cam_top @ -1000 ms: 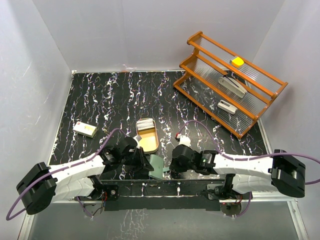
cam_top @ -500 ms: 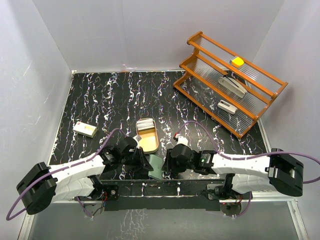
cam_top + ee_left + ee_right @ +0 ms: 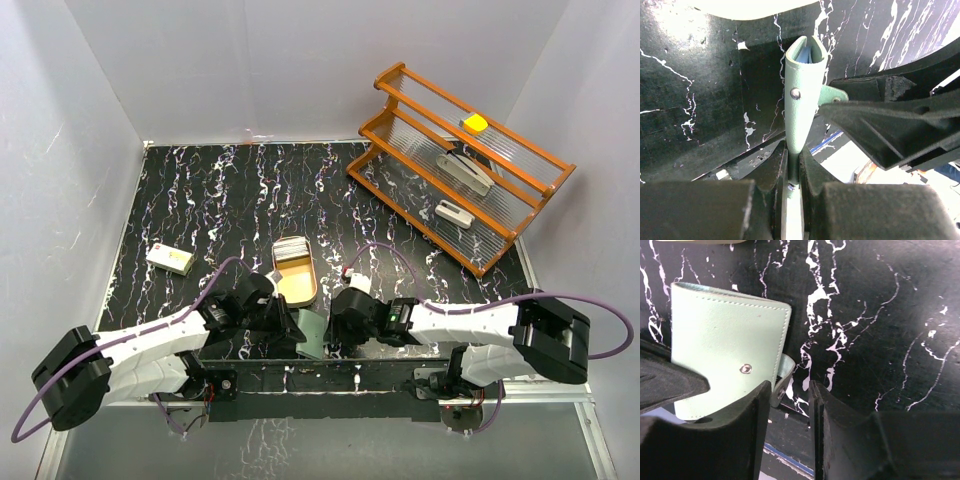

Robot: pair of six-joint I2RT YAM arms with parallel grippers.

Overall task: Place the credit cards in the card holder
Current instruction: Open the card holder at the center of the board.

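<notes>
Both covers of the card holder are pinched together in my left gripper, so it should open and take only the cover [image 3: 792,112] opposite the snap tab.
The teal-green card holder [image 3: 805,85] stands on edge at the table's near edge, folded, its snap facing my right side. My left gripper [image 3: 794,167] is shut on its lower edge. In the right wrist view the card holder [image 3: 722,350] fills the left, with its small snap tab [image 3: 785,372] sticking out. My right gripper [image 3: 789,387] is open just beside that tab, and its left finger overlaps the holder's face. From above, both grippers [image 3: 292,325] [image 3: 335,322] meet at the card holder [image 3: 313,335]. The credit cards [image 3: 289,246] lie stacked at the far end of the tan wooden tray [image 3: 300,285].
An orange wire-and-wood rack [image 3: 455,165] stands at the back right with a yellow item and two pale objects on its shelves. A small white box [image 3: 169,258] lies at the left. The table's near edge and the arm mounts run right in front of the holder.
My right gripper has opened and slid a little left, up against the card holder. The left gripper and the holder have stayed put.
</notes>
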